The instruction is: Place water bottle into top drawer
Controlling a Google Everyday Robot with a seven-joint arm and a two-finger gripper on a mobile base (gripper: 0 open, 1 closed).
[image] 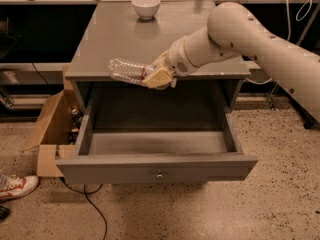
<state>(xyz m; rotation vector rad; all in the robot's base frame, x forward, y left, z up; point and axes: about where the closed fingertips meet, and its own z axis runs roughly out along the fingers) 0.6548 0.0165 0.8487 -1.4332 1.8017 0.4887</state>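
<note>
My gripper needs to release the water bottle so that it is left in the shaded back middle of the open top drawer (pixel 156 114).
The water bottle (pixel 126 70) is clear and ribbed, lying sideways in the air over the cabinet's front edge. My gripper (pixel 156 76) is shut on its right end, so the cap is hidden, but a red strip of the label shows. The white arm reaches in from the right. The top drawer (pixel 157 170) is pulled wide open below, grey with a small metal knob at the front centre. Its inside is empty. The bottle hangs above the drawer's back left part.
A white bowl (pixel 146 6) stands at the back of the grey cabinet top (pixel 150 39). An open cardboard box (pixel 50 129) sits on the floor left of the cabinet. A sneaker (pixel 17 185) and a cable (pixel 92 204) lie on the floor at the left.
</note>
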